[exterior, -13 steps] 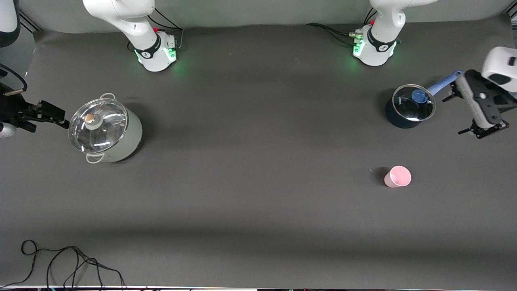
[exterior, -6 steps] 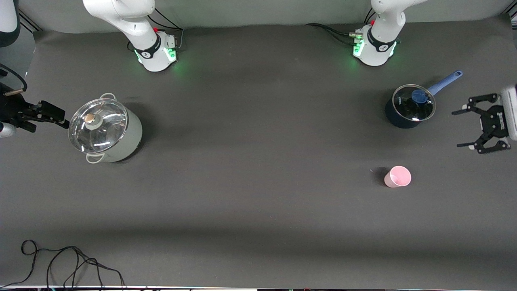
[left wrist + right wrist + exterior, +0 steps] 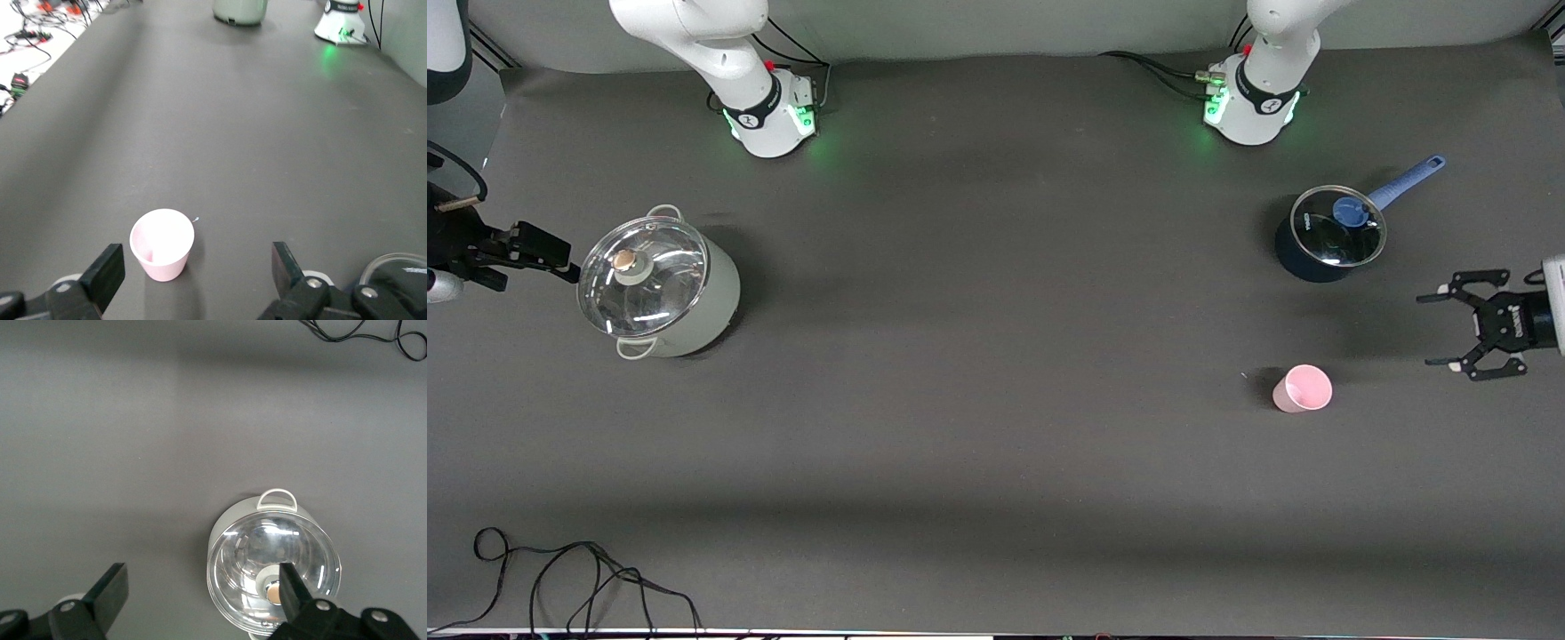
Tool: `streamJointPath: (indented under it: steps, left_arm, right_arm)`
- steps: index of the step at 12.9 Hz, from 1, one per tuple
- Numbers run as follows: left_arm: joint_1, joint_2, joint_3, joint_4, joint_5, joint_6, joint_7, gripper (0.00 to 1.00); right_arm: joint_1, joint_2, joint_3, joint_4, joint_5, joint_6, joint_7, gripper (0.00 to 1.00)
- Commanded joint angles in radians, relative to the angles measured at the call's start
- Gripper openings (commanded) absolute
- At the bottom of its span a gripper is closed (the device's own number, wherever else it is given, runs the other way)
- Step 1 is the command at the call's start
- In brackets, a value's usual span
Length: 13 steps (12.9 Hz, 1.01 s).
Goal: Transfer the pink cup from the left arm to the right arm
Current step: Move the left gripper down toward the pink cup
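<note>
The pink cup will be held by my left gripper around its outer sides (image 3: 1287, 394) (image 3: 164, 268), below the cup's rim, so the cup's opening stays clear.
The pink cup (image 3: 1303, 388) stands upright and empty on the dark table toward the left arm's end. My left gripper (image 3: 1436, 331) is open and empty, high over the table beside the cup, pointing at it with a gap between them. In the left wrist view the cup (image 3: 162, 243) stands just ahead of the wide-open fingers (image 3: 107, 272), off-centre toward one of them; the gripper (image 3: 197, 270) touches nothing. My right gripper (image 3: 534, 253) waits open and empty at the right arm's end, beside the white pot; it also shows in the right wrist view (image 3: 200, 587).
A white pot with a glass lid (image 3: 658, 289) stands toward the right arm's end, seen from above in the right wrist view (image 3: 273, 573). A dark blue lidded saucepan (image 3: 1329, 233) stands farther from the camera than the cup. A black cable (image 3: 578, 578) lies at the near edge.
My left gripper has swung from tilted beside the saucepan to pointing slantwise down at the table, and has come down and closer to the pink cup. The cup and the right arm have not moved.
</note>
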Motion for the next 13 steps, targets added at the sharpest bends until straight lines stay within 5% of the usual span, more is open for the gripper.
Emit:
streamJointPath:
  steps: [1,9,13]
  left_arm:
    - [0.035,0.160,-0.011,0.095,-0.054,-0.031,0.139,0.90]
    - [0.095,0.413,-0.011,0.094,-0.281,-0.017,0.221,0.95]
    - [0.072,0.452,-0.016,0.094,-0.324,-0.008,0.327,0.97]
  right_arm:
    - [0.005,0.005,-0.002,0.014,-0.007,-0.008,0.013,1.00]
    - [0.003,0.006,-0.002,0.012,-0.007,-0.008,0.013,1.00]
    - [0.005,0.006,-0.003,0.012,-0.007,-0.008,0.013,1.00]
